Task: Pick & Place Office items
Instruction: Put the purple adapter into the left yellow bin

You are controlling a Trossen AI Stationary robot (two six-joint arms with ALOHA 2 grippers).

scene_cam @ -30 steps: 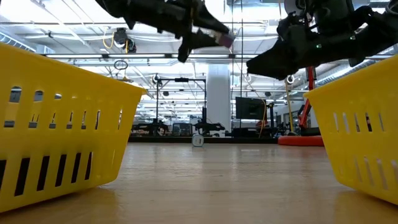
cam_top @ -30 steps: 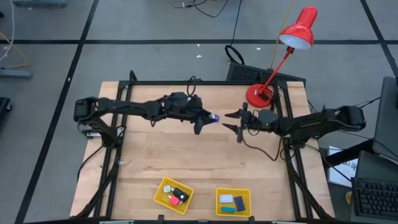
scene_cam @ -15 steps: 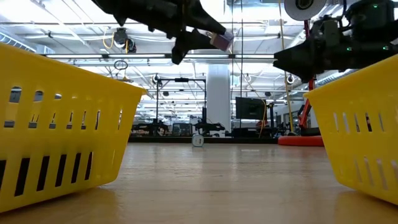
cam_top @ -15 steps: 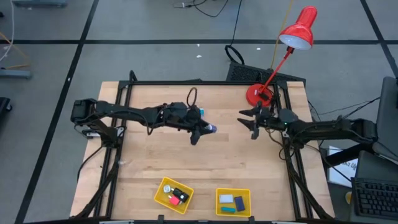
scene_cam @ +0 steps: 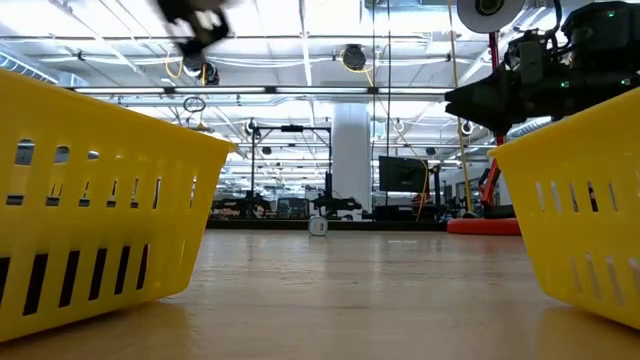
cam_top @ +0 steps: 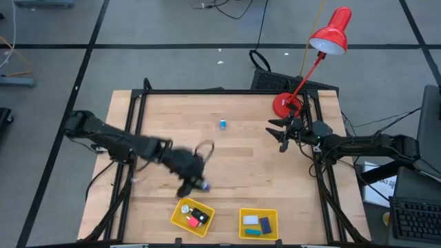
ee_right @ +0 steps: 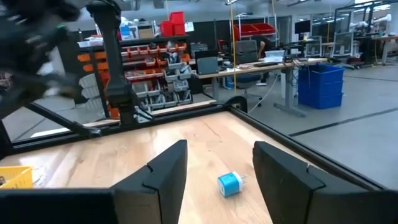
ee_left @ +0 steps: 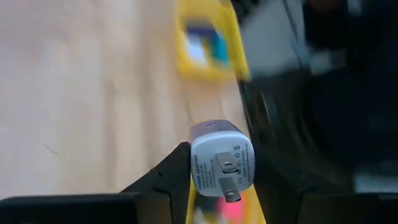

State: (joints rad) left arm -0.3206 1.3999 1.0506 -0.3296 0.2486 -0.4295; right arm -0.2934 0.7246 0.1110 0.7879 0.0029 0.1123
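Observation:
Next, my left gripper drops the white plug adapter, now still high above the table and not yet over the tray, in the yellow tray (cam_top: 184, 216) (ee_left: 218, 220), between the white item and the pink-red item.
My left gripper (cam_top: 195, 186) is shut on a small white plug adapter (ee_left: 221, 163), high above the table and not yet over the left yellow tray (cam_top: 180, 207). That tray holds black, pink-red and white items. The right yellow tray (cam_top: 242, 215) holds white-silver, blue and teal items. A light blue item (cam_top: 222, 124) lies on the bare wood at the table's middle, also seen past my right gripper's fingers as a light blue item (ee_right: 230, 184). My right gripper (cam_top: 279, 136) hangs open near the table's right edge, with nothing between its fingers. My left gripper pinches the white adapter by its two sides (ee_left: 195, 169) between its two fingers, the pronged face turned back to the wrist camera. The fingers slant downward toward the table's near edge. The adapter is lifted clear of the table and the tray.
A red desk lamp (cam_top: 329, 33) stands with its base (cam_top: 286, 105) at the far right corner, close behind my right gripper. Black frame rails (cam_top: 131, 158) run along the table's sides. In the low view the two yellow trays (scene_cam: 100, 200) (scene_cam: 585, 220) flank the near table.
My left gripper has swung from the table's middle toward the near edge, toward the left yellow tray, tipping downward and carrying the white adapter clear of the table. That uncovered the light blue item, which has stayed put. My right gripper has drawn back toward the right edge.

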